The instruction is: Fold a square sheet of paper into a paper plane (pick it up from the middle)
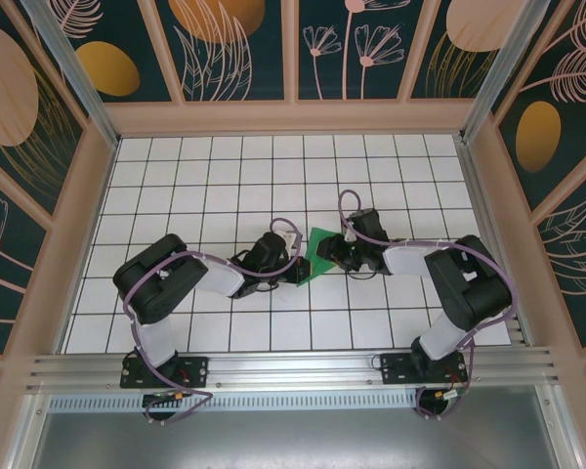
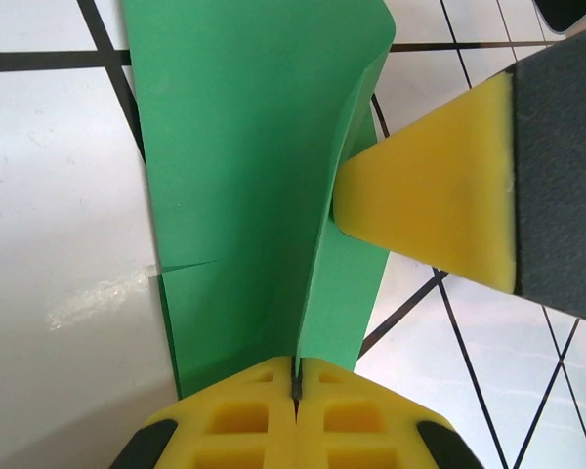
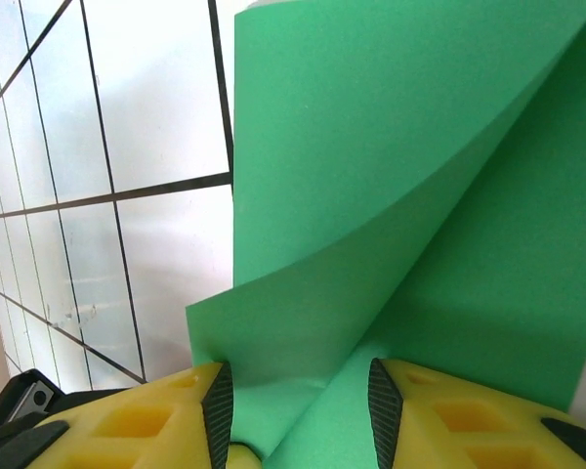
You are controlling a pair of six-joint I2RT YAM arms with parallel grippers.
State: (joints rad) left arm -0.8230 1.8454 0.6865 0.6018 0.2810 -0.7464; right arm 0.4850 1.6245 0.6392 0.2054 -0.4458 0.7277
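Observation:
The paper's raised flap stands upright in my left gripper's fingers, so next I should open them, back away and close them empty over the flap once it lies over the paper's lower layer (image 2: 227,318).
The square sheet of paper (image 1: 320,248) is green, partly folded, and lies at the table's middle between both arms. My left gripper (image 1: 297,266) comes in from the left and is shut on an upright fold of the paper (image 2: 244,147); in the left wrist view the crease is pinched between the yellow jaws of that gripper (image 2: 296,376). A yellow finger (image 2: 439,205) of the right gripper presses against the raised flap. My right gripper (image 1: 332,256) comes in from the right. Its jaws stand apart around a curled flap of the paper (image 3: 391,147), so this gripper (image 3: 298,401) is open.
The white gridded tabletop (image 1: 215,186) is walled by a beige frame (image 1: 293,117) at the back and sides. The arm bases sit on a metal rail (image 1: 293,371) at the near edge.

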